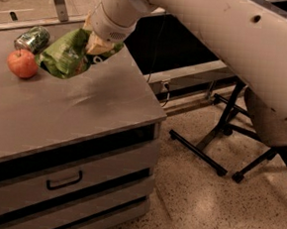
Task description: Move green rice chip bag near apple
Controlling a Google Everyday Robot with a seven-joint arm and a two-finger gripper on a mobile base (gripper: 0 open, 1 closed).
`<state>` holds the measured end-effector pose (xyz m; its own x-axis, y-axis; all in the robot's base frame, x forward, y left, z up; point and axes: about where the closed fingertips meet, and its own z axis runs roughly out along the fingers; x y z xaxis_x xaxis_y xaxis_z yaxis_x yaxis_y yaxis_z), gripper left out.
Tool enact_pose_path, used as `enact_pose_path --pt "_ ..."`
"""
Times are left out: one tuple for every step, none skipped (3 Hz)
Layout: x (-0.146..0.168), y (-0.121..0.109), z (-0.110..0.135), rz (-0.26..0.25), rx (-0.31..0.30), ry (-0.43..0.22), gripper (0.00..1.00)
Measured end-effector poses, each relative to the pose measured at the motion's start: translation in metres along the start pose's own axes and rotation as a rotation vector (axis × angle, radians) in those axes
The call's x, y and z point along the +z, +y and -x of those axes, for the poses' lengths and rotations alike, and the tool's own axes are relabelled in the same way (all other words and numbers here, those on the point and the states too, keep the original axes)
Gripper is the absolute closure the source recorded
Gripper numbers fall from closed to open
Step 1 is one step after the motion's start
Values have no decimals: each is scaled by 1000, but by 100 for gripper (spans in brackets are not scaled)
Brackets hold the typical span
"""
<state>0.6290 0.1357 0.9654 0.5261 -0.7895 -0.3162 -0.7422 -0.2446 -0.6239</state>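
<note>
Next, my gripper releases the green rice chip bag on the grey cabinet top close beside the apple (52,73), toward the drawers.
The green rice chip bag (64,55) is crumpled and bright green. It hangs at the back left of the grey cabinet top (84,107), just right of the apple (22,63). The apple is red-orange and rests on the top, a small gap from the bag's left edge. My gripper (98,43) comes down from the upper right and is shut on the bag's right end. The bag's lower edge is at or just above the surface.
A small shiny green can (32,38) lies behind the apple. The cabinet has drawers with a handle (64,181), and its right edge drops to a speckled floor. Black stand legs (205,151) and an office chair (277,122) are at the right.
</note>
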Motion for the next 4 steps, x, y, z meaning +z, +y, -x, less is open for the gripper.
enact_pose_path --pt "29 -10 -5 -43 -55 -31 100" --pt "66 -16 7 -42 -115 -104 100" --pt "87 -16 19 -31 -148 -142 100" --pt "91 -16 21 -27 -154 -149 87"
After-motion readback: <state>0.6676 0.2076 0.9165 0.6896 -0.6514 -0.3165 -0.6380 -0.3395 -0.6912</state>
